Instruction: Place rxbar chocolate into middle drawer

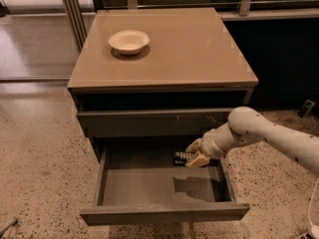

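Observation:
The robot's gripper needs to set the rxbar chocolate down on the middle drawer's bottom, by the far edge of the dark shadow (187,174).
The middle drawer (164,213) is pulled open below the cabinet, grey inside with a plain front panel. My gripper (193,154) hangs over the drawer's back right part, just above its floor. It is shut on the rxbar chocolate (181,156), a small flat black bar with white markings that sticks out to the left of the fingers. The bar is held above the drawer floor, inside the drawer's outline.
A white bowl (129,40) sits on the tan cabinet top (199,49). The closed upper drawer front (149,122) with small pale scratches is just above my gripper. A metal frame (72,9) stands at the back left. Speckled floor surrounds the cabinet.

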`<state>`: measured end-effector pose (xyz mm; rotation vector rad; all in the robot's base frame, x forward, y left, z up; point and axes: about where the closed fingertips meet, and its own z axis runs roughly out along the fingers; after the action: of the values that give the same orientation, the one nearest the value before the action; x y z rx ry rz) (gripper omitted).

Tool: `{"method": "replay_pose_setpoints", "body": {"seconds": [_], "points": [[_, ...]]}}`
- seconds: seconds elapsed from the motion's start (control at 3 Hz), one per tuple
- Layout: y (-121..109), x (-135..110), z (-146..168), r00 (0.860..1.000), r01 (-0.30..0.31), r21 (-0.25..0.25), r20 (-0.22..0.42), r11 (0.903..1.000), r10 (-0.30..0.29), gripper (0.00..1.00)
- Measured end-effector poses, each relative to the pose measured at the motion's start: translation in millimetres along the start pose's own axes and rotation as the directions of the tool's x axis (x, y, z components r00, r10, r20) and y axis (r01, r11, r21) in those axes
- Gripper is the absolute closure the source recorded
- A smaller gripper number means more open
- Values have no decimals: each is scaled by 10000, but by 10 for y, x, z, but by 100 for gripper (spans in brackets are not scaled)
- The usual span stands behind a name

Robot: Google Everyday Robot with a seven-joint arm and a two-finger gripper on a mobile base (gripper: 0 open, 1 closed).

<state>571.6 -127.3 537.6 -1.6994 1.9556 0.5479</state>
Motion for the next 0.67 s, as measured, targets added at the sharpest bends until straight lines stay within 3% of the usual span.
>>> {"method": "replay_pose_setpoints", "body": {"seconds": [0.33, 0.67], "points": [[-41, 215, 36, 9983, 500, 271, -328, 9984, -491, 100], [-76, 602, 220, 9931, 1022, 487, -623, 9936, -991, 100]]}}
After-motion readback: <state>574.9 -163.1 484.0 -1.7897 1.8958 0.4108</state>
